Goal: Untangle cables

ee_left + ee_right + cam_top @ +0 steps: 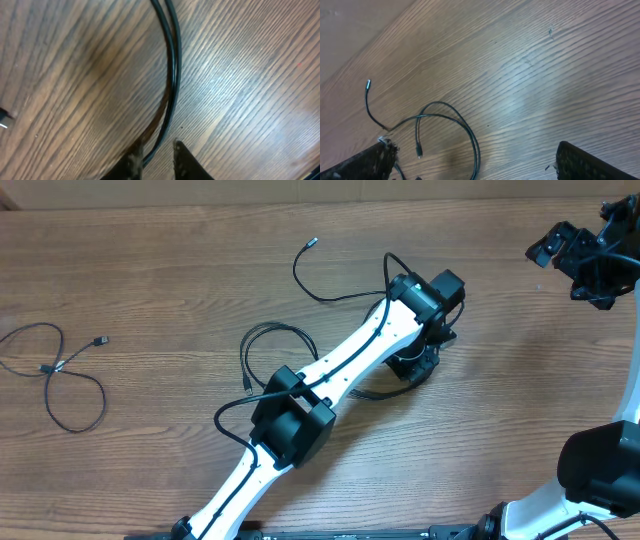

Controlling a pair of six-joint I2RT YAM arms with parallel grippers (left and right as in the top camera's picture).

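Note:
I should pinch both strands of cable together (169, 114) and lift them toward my right gripper, because the double piece of cable lies slanted and loose at the edge of my left gripper's gap.
A tangled black cable (262, 335) lies at the table's middle, one silvery plug (312, 242) toward the back and a loop running under my left arm. My left gripper (424, 366) points down at the table. In the left wrist view its fingers (156, 154) are a narrow gap apart, with a double cable strand (173, 65) running between them against the left finger. A separate cable (62, 370) lies loose at the far left. My right gripper (548, 250) is wide open and empty at the back right. The right wrist view (472, 152) shows the tangled cable's loop (451, 111).
My left arm (345, 360) stretches diagonally from the front edge to the middle and covers part of the tangle. The right arm's base (600, 470) stands at the front right. The table's back edge (300, 202) runs along the top.

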